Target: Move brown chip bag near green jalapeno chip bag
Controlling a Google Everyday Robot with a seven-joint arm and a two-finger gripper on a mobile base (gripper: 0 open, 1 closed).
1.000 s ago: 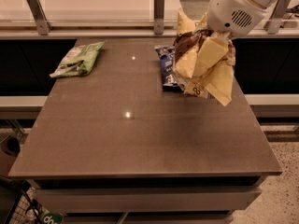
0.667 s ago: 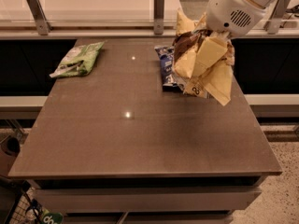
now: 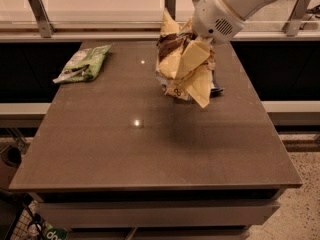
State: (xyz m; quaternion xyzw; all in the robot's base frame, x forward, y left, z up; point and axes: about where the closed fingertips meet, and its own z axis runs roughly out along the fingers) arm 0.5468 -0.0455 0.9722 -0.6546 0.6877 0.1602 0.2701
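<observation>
My gripper is holding the brown chip bag. It will let go of it on the table [image 3: 76, 102] in front of the green jalapeno chip bag.
The brown chip bag [image 3: 185, 69], crinkly with pale yellow ends, hangs above the back middle of the table, and its shadow falls on the tabletop below. My gripper [image 3: 199, 38] comes in from the upper right on the white arm [image 3: 225, 14] and is shut on the bag's top; the bag hides most of the fingers. The green jalapeno chip bag [image 3: 83, 63] lies flat at the table's back left, well apart from the brown bag.
A dark blue chip bag [image 3: 218, 88] lies on the table behind the brown bag, with only its edge showing. The brown table [image 3: 150, 154] has open edges at the front and both sides. A glass rail with metal posts [image 3: 39, 13] runs along the back.
My gripper has carried the brown bag to the left, toward the green bag. The brown bag now covers most of the dark blue bag.
</observation>
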